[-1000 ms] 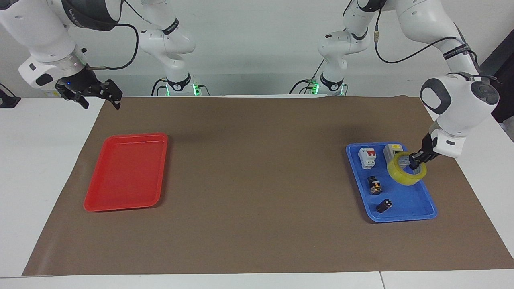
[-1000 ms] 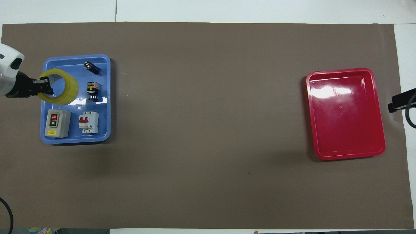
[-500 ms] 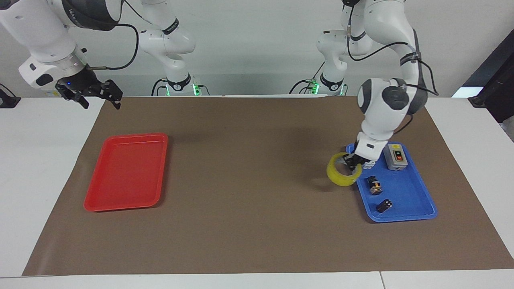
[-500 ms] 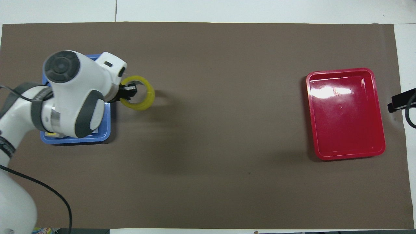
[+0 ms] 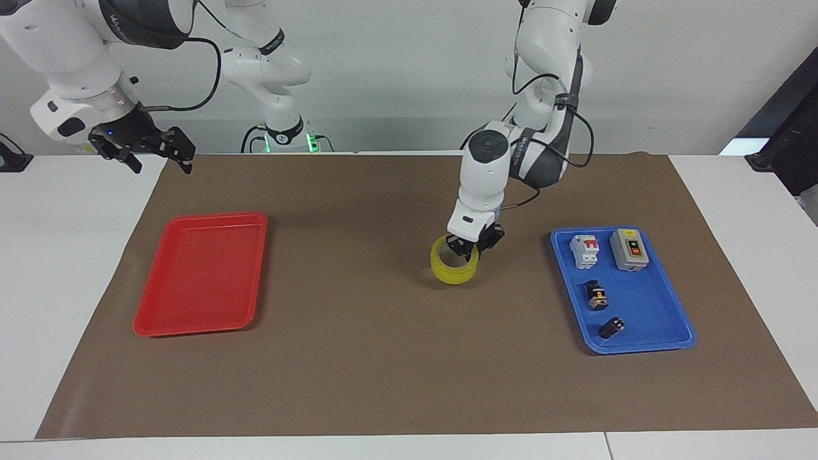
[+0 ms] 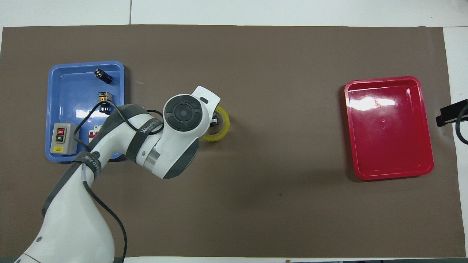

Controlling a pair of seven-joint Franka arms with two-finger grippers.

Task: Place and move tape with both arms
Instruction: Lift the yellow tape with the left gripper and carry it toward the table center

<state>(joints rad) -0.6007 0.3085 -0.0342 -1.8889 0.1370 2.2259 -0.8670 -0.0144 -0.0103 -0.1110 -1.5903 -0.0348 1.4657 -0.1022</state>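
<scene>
Next, my left gripper should lower the yellow tape, now still held above the mat, and let go of it on the brown mat's open middle (image 6: pixel 249 132) between the blue and red trays.
The yellow tape (image 5: pixel 455 268) is a ring lying flat, low at the brown mat (image 5: pixel 358 358), near the mat's middle. My left gripper (image 5: pixel 473 245) is shut on the part of its rim nearest the blue tray. In the overhead view the left wrist covers part of the tape (image 6: pixel 221 128) and most of the left gripper (image 6: pixel 214 120). My right gripper (image 5: pixel 161 163) is open and empty, and waits in the air over the mat's short edge at the right arm's end. Only a bit of the right gripper (image 6: pixel 448 116) shows in the overhead view.
A blue tray (image 5: pixel 639 342) (image 6: pixel 86 64) at the left arm's end holds a grey switch box (image 5: pixel 629 249) (image 6: pixel 62 137), a white circuit breaker (image 5: pixel 585 250) and two small black components (image 5: pixel 596 295) (image 5: pixel 611 327). A red tray (image 5: pixel 198 275) (image 6: pixel 387 128) lies at the right arm's end.
My left gripper has carried the tape out of the blue tray and toward the mat's middle, lowering it. The right arm has not moved.
</scene>
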